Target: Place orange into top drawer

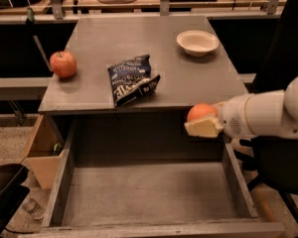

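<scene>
The robot's gripper should release the orange on the middle of the top drawer's bare grey bottom (148,170).
The orange (200,111) is small, round and bright orange. It sits in my gripper (203,121), which reaches in from the right on a white arm and is shut on it. The gripper holds the orange in the air over the back right part of the top drawer (149,192), just in front of the tabletop's front edge. The drawer is pulled open below the table; its flat grey bottom is bare.
On the grey tabletop (154,38) lie a red apple (63,64) at the left, a dark chip bag (132,79) in the middle and a white bowl (197,42) at the back right. A cardboard box (42,155) stands left of the drawer.
</scene>
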Action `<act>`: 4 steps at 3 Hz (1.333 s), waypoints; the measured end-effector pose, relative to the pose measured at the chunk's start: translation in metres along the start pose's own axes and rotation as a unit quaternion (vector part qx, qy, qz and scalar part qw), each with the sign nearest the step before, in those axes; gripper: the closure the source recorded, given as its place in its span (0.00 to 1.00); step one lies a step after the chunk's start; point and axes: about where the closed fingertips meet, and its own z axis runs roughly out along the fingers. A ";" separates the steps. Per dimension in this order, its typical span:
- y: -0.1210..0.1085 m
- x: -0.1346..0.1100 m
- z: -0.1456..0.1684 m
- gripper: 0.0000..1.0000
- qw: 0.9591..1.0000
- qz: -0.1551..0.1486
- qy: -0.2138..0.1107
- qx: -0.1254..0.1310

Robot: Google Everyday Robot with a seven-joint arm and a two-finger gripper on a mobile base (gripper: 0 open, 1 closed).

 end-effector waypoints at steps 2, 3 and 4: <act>0.085 0.058 0.026 1.00 0.998 -0.023 0.019 -0.047; 0.084 0.076 0.055 1.00 0.996 -0.009 0.031 -0.082; 0.080 0.083 0.099 1.00 0.990 -0.001 0.040 -0.135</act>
